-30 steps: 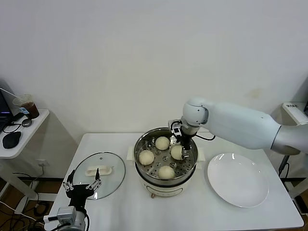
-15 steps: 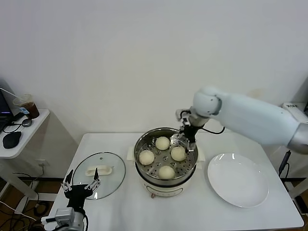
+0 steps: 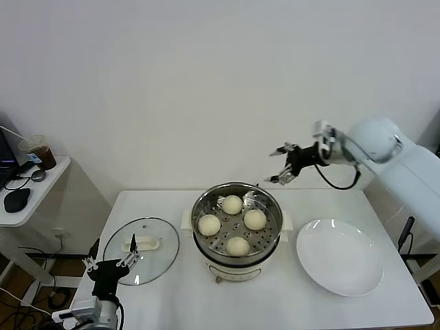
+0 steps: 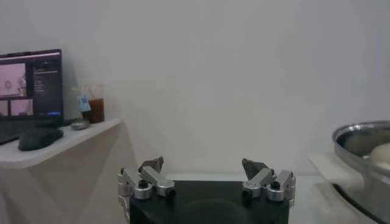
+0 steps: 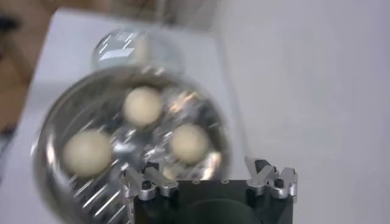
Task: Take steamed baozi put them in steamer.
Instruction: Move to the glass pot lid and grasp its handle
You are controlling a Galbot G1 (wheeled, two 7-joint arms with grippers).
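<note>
Next, I close my left gripper on the white handle [image 3: 139,243] of the glass lid, because the steamer with the baozi is still open.
The steamer [image 3: 195,218] stands mid-table with several cream-white baozi on its perforated tray, among them one at the back [image 3: 232,204], one at the left [image 3: 209,224] and one at the right [image 3: 255,219]. My right gripper [image 3: 283,166] hangs open and empty in the air, above and right of the pot. Its wrist view looks down on the steamer [image 5: 42,137] and the baozi [image 5: 143,105], past the right gripper [image 5: 206,173]. My left gripper [image 3: 110,263] is open low at the table's front left; in its own view the left gripper [image 4: 204,165] holds nothing.
A glass lid [image 3: 143,240] with a white handle lies flat left of the steamer, just beyond the left gripper. A white plate [image 3: 339,256] sits at the right. A side table [image 3: 27,192] with a cup and a mouse stands at the far left.
My right gripper has let go of the right-hand baozi in the steamer, risen out of the pot and swung up to the right. The left gripper has only shifted slightly.
</note>
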